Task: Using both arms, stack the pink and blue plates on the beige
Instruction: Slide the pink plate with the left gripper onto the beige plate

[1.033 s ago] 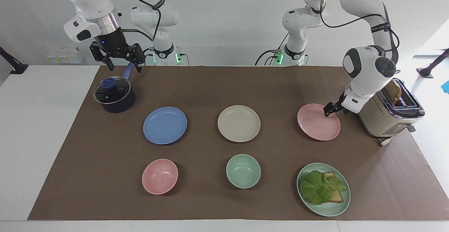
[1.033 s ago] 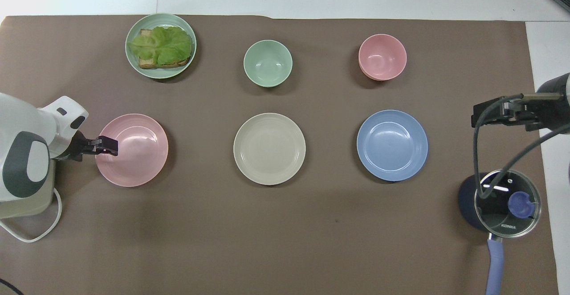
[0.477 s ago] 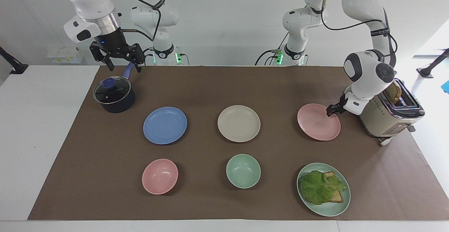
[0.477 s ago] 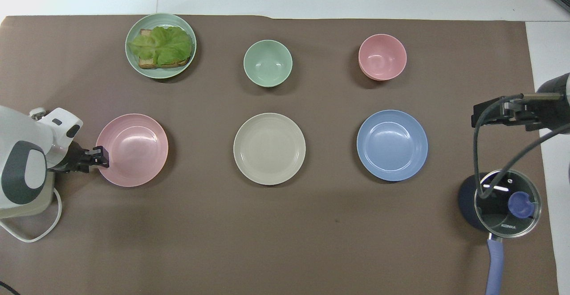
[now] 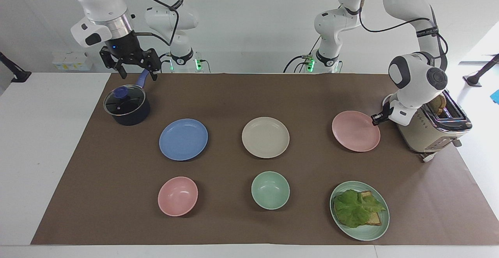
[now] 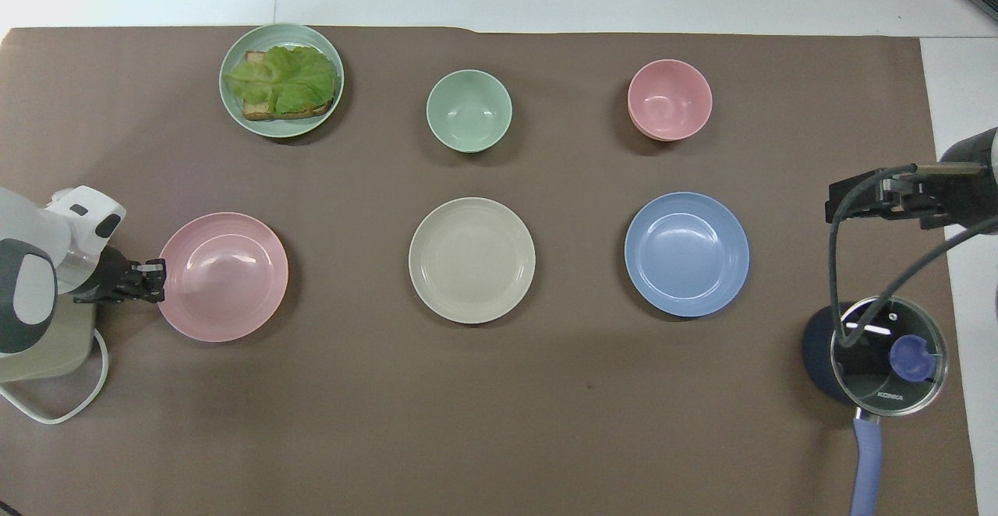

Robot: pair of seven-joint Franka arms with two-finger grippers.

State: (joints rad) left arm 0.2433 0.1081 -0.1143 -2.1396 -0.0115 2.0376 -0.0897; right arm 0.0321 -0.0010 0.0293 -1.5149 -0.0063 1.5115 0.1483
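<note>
Next, I release the pink plate, which now lies beside the toaster, from my left gripper squarely over the center of the beige plate (image 6: pixel 470 259), next to the blue plate.
The pink plate (image 5: pixel 356 131) (image 6: pixel 224 277) lies at the left arm's end of the mat, beside the toaster. My left gripper (image 5: pixel 376 117) (image 6: pixel 156 280) is shut on the rim of that plate on its toaster side, and that edge looks slightly raised. The beige plate (image 5: pixel 265 137) (image 6: pixel 472 259) sits in the middle of the mat. The blue plate (image 5: pixel 183 139) (image 6: pixel 686 254) lies beside it toward the right arm's end. My right gripper (image 5: pixel 130 69) (image 6: pixel 846 203) hangs open and waits in the air above the pot.
A beige toaster (image 5: pixel 432 129) (image 6: pixel 39 344) holding bread stands right beside the left arm's wrist. A lidded dark pot (image 5: pixel 126 106) (image 6: pixel 881 352) stands under the right gripper. Farther from the robots are a pink bowl (image 5: pixel 177 195), a green bowl (image 5: pixel 270 190) and a green plate (image 5: pixel 364 234) with lettuce on bread.
My left gripper drew back from over the pink plate to its rim and shut on it. The plate shifted slightly toward the toaster. The right arm stayed still.
</note>
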